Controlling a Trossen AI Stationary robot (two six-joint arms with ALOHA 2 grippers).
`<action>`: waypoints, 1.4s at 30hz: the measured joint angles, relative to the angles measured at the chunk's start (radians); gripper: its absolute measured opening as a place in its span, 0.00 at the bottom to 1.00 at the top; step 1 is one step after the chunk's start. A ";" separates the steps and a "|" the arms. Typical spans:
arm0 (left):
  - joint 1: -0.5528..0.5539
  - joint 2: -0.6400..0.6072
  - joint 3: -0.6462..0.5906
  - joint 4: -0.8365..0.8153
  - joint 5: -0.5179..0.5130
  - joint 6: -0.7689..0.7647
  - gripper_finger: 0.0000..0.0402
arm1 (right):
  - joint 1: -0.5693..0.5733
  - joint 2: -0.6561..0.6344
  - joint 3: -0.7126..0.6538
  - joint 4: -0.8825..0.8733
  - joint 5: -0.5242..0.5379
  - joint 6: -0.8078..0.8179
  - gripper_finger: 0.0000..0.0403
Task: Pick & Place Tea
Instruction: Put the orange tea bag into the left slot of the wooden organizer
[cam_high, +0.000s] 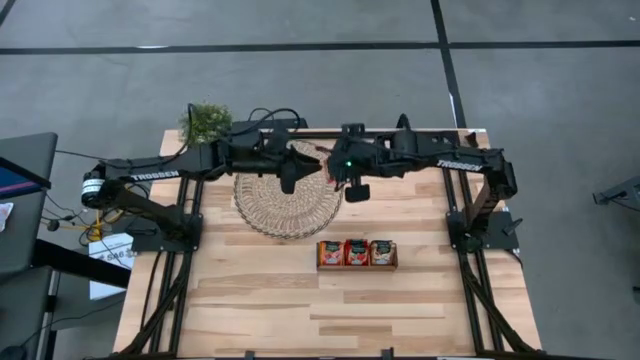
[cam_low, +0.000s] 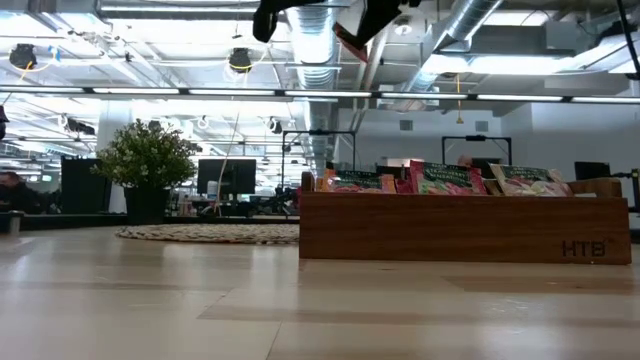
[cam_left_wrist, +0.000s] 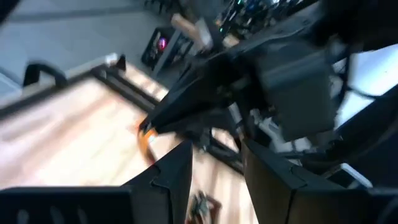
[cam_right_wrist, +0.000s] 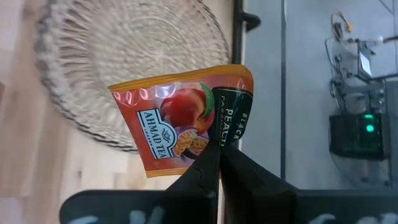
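Note:
The free part (cam_high: 329, 175) (cam_left_wrist: 146, 149) of the red-orange tea sachet, just past my right gripper's fingers, will be gripped by my left gripper.
A red-orange tea sachet (cam_right_wrist: 180, 118) with a peach picture and a dark panel is in the air over the round woven mat (cam_high: 285, 205), with my right gripper (cam_right_wrist: 219, 163) shut on it. In the low view the sachet (cam_low: 350, 40) shows at the top of the picture, under my right gripper (cam_low: 372, 18). My left gripper (cam_left_wrist: 217, 180) stands open and bare, high over the mat's far side and level, facing the right gripper and its sachet (cam_left_wrist: 146, 134). Several more tea sachets (cam_high: 357, 252) stand upright in the brown wooden tray (cam_low: 450, 228). My right gripper pinches the sachet between its two fingertips at one edge, beside the dark panel (cam_right_wrist: 219, 144). The fingers slant down from the table's right side. The sachet sticks out past the fingertips, lifted clear above the mat, and is slightly bent.
A small potted plant (cam_high: 207, 122) stands at the table's far left corner. The tray (cam_high: 357, 266) sits near the table's middle, right of the mat. Bare wood (cam_high: 300, 310) runs along the near half. Both arm bases stand at the table's sides.

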 joint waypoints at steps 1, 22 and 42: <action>-0.007 0.001 -0.001 -0.009 -0.001 -0.017 0.33 | 0.011 0.000 0.000 -0.001 -0.001 0.003 0.00; -0.138 0.104 0.000 -0.038 -0.116 0.008 0.33 | 0.059 0.000 0.000 -0.061 -0.120 0.045 0.00; -0.136 0.105 0.000 -0.017 -0.208 0.078 0.33 | 0.059 0.000 0.000 -0.068 -0.135 0.052 0.00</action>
